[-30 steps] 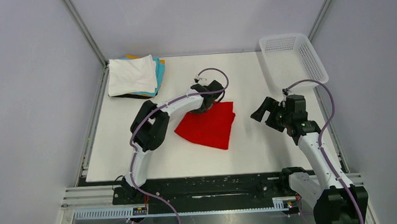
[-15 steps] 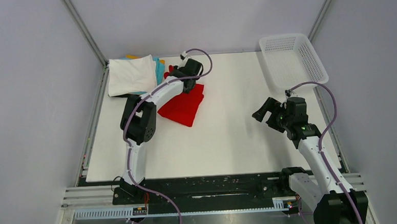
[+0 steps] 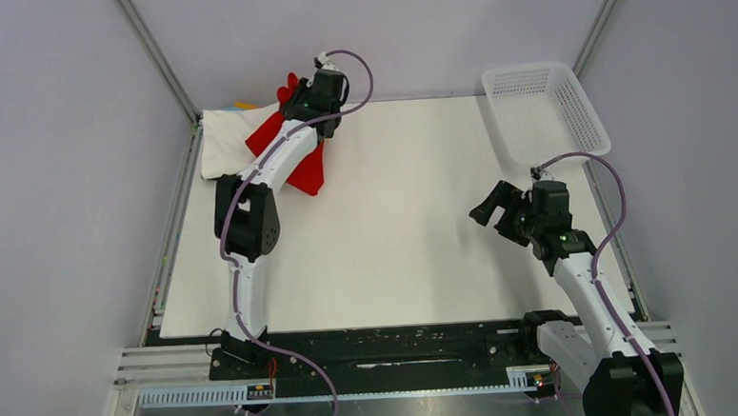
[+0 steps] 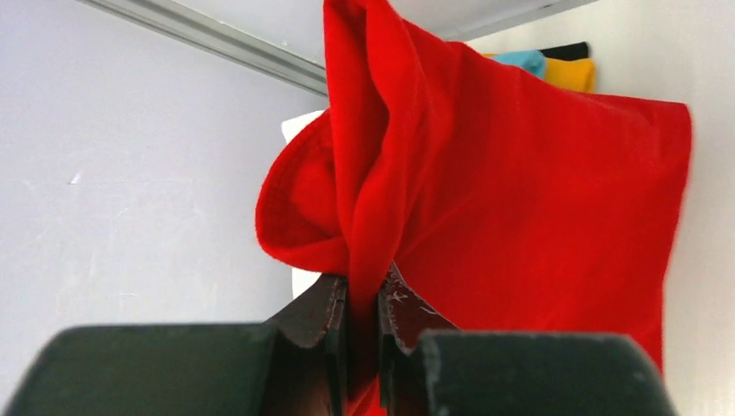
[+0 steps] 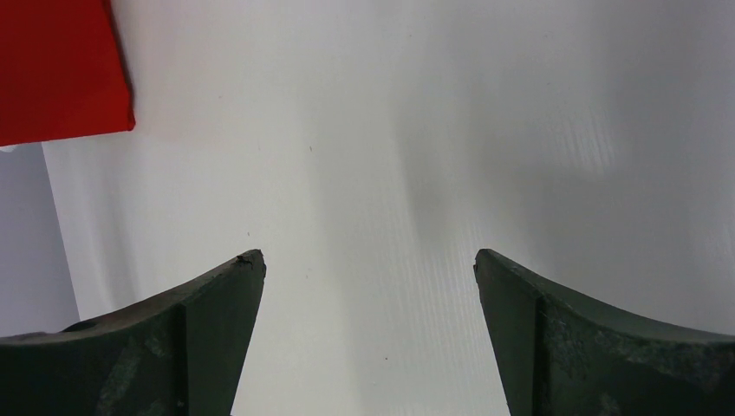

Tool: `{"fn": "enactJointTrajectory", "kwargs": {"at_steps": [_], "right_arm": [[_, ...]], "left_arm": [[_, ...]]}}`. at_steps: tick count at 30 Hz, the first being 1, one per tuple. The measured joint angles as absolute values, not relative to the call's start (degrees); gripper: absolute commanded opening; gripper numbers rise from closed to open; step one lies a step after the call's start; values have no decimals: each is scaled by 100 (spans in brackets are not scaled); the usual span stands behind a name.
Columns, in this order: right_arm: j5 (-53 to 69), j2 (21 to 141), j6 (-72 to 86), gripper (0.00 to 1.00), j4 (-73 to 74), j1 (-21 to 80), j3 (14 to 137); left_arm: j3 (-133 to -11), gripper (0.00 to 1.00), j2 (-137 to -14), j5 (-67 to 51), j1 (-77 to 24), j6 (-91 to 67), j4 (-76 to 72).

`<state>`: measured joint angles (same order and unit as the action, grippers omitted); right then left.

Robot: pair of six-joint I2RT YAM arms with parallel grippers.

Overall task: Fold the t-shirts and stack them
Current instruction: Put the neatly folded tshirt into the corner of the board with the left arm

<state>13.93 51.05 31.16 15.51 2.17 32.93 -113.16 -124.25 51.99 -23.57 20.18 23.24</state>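
My left gripper has the folded red t-shirt. It will let go of it on top of the white shirt (image 3: 242, 135) that is at the top of the stack.
My left gripper (image 3: 295, 98) is shut on an edge of the folded red t-shirt (image 3: 308, 169) and holds it lifted at the far left, over the right side of the stack of folded shirts (image 3: 226, 139), whose top one is white. In the left wrist view the red t-shirt (image 4: 520, 199) hangs from my fingers (image 4: 322, 314), with cyan, orange and dark shirt edges (image 4: 555, 68) behind it. My right gripper (image 3: 489, 205) is open and empty above the table at the right. In the right wrist view (image 5: 368, 260) a corner of the red t-shirt (image 5: 61, 69) shows at top left.
A white mesh basket (image 3: 543, 109) stands at the far right corner. The table (image 3: 404, 225) is white, with grey walls and metal frame posts behind and to the sides.
My left gripper has carried the red t-shirt from the table's middle up and to the far left, over the stack. The right arm has hardly moved.
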Motion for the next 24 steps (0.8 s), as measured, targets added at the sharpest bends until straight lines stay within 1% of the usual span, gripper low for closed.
{"fn": "enactJointTrajectory", "kwargs": {"at_steps": [10, 17, 24], "right_arm": [[1282, 5323, 3140, 99, 1544, 217, 3293], [1264, 5398, 3144, 100, 1546, 217, 3293], [1245, 5395, 3144, 100, 1546, 217, 3293]], "left_arm": [[-12033, 0, -12501, 5238, -2121, 2648, 2370], [-12272, 0, -12499, 5240, -2147, 2661, 2547], [-12932, 0, -12501, 5238, -2071, 2580, 2689]]}}
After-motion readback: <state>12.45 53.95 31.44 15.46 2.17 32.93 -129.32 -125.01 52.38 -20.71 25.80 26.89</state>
